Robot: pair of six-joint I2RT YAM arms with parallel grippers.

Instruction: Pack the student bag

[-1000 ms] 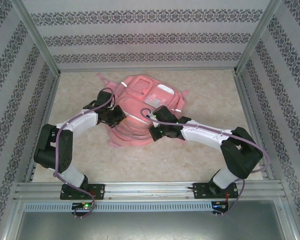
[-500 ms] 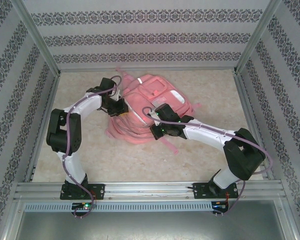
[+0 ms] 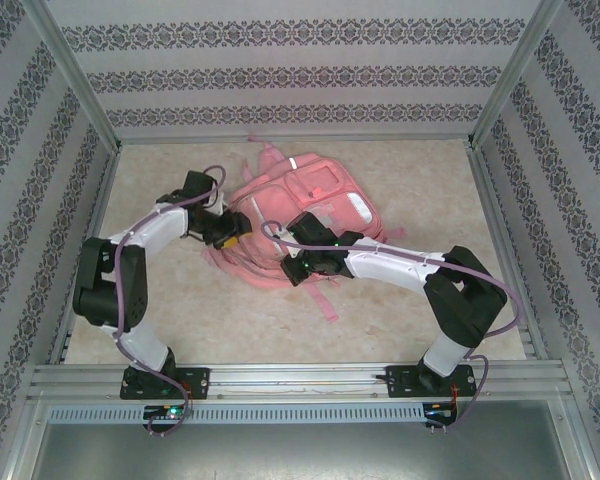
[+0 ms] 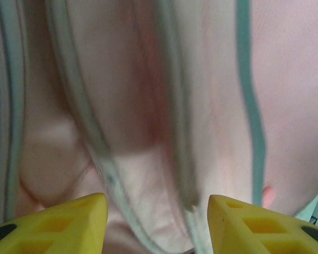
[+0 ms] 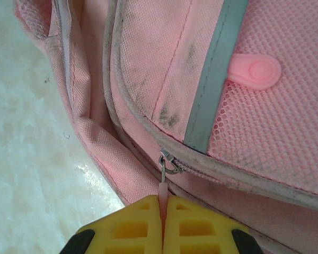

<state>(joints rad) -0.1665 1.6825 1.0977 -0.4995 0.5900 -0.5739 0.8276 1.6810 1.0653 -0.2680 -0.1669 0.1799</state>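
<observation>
The pocket's grey piping is loose under my open left gripper, so my left gripper should pinch that pocket edge (image 4: 188, 197) before my right gripper pulls the zipper further.
The student bag (image 3: 315, 195), a big pink backpack with silver strips, lies flat mid-table. My right gripper (image 3: 292, 268) is at its near edge, shut on the pink zipper pull (image 5: 162, 189) that hangs from a metal slider (image 5: 168, 162); the fingers (image 5: 143, 222) are pressed together on it (image 5: 162, 206). My left gripper (image 3: 236, 228) is at the bag's left side, open. In the left wrist view its yellow fingertips (image 4: 69, 217) stand wide apart (image 4: 158, 225), close against blurred pink fabric and a zip line (image 4: 175, 121).
A loose strap (image 3: 325, 298) trails from the bag toward the near edge. Patterned walls and an aluminium frame (image 3: 85, 110) close in the beige table (image 3: 180, 310) on three sides. A round pink tab (image 5: 257, 71) sits on the mesh pocket.
The bag has turned and shifted, and its strap now trails to the front. The right gripper has drawn left with the zipper pull. The left arm has swung back to about where it was.
</observation>
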